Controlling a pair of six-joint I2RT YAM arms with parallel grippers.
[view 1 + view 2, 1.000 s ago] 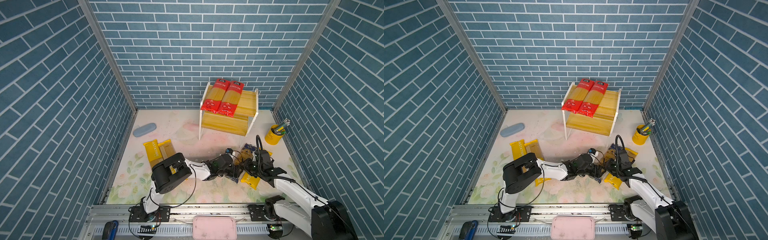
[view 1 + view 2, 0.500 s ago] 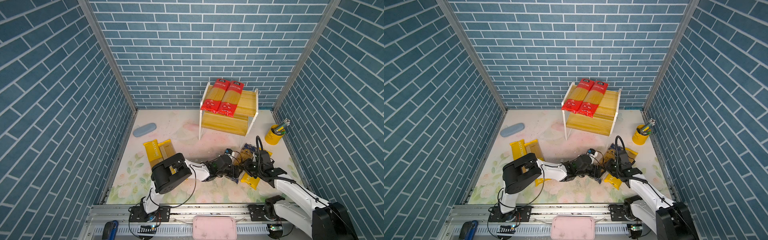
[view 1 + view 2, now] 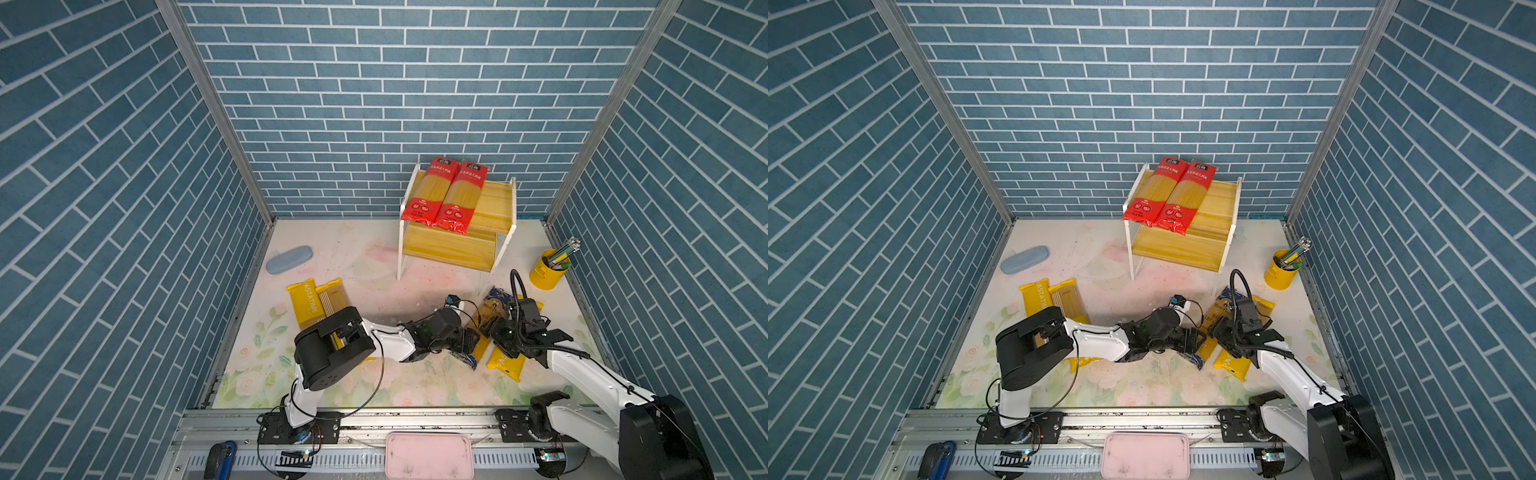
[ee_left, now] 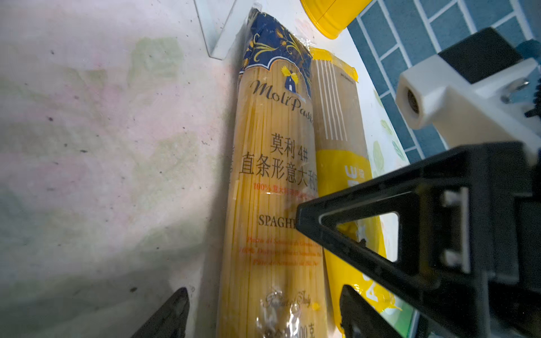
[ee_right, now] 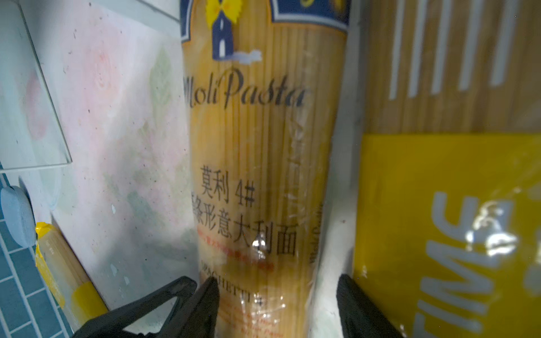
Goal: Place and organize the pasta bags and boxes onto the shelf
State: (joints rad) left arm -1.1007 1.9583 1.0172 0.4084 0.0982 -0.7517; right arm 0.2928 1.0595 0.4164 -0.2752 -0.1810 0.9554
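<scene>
My left gripper needs to back off, because both my grippers straddle the blue-ended packet, before my right gripper lifts it by its middle to the upper board (image 3: 492, 208).
The shelf (image 3: 453, 249) (image 3: 1177, 249) stands at the back right, with two red pasta packets (image 3: 428, 195) (image 3: 459, 199) side by side on its upper board. A dark blue-ended packet (image 3: 490, 309) (image 4: 272, 175) (image 5: 263, 146) lies flat on the table in front of it, beside a yellow PASTATIME packet (image 3: 505, 363) (image 5: 439, 234). My left gripper (image 3: 467, 340) (image 4: 265, 316) is open, its fingers on either side of the blue-ended packet. My right gripper (image 3: 496, 332) (image 5: 275, 307) straddles the same packet a little farther along, also open. Two more packets (image 3: 305, 305) (image 3: 332, 299) lie at the left.
A grey-blue oblong case (image 3: 289, 259) lies at the back left by the wall. A yellow cup of pens (image 3: 548, 272) stands right of the shelf. A pink tray (image 3: 428, 455) sits on the front rail. Brick walls close in three sides.
The right gripper's jaws have spread apart around the blue-ended packet. Both arms and the packet stay about where they were.
</scene>
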